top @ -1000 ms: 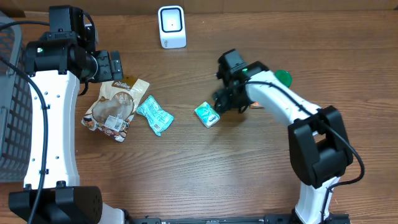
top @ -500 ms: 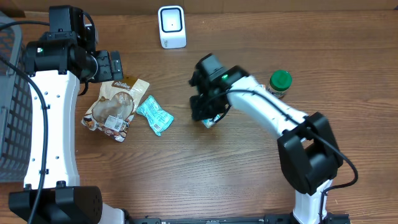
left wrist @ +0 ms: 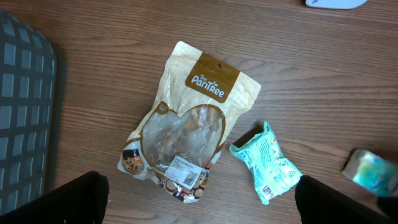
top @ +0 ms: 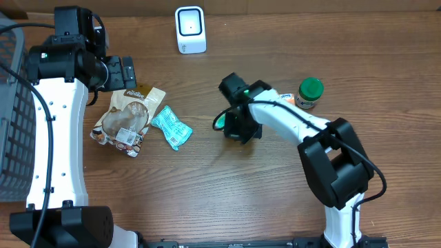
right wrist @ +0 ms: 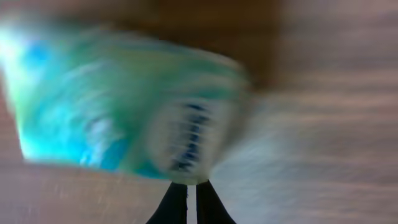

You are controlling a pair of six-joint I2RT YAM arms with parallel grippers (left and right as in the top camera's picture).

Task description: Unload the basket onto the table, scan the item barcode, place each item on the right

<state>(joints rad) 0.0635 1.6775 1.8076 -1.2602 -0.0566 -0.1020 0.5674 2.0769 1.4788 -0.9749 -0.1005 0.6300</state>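
Note:
The closed fingers of my right gripper are at the packet's logo end, so I should back away, open and grab the packet by its opposite end (right wrist: 40,118) before scanning.
The item, a small teal packet (top: 219,122), shows only as a green sliver under my right gripper (top: 238,129) near the table's middle. Seen from the right wrist, the packet (right wrist: 124,106) is a blur filling the upper left. The right gripper (right wrist: 191,190) is shut, and its dark tips are at the packet's lower edge, not gripping it. The packet also shows blurred (left wrist: 370,171) at the right edge of the left wrist view. The white scanner (top: 190,29) stands at the back. My left gripper (left wrist: 202,205) hangs open above a tan snack bag (left wrist: 186,124), holding nothing.
A tan snack bag (top: 126,118) and a teal pouch (top: 171,127) lie left of centre. A green-lidded jar (top: 309,93) stands right of the right arm. A grey basket (top: 14,124) borders the table's left side.
The right gripper swung left onto the small teal packet and is shut without gripping it; the packet now sits mostly hidden beneath it. The left arm has not moved.

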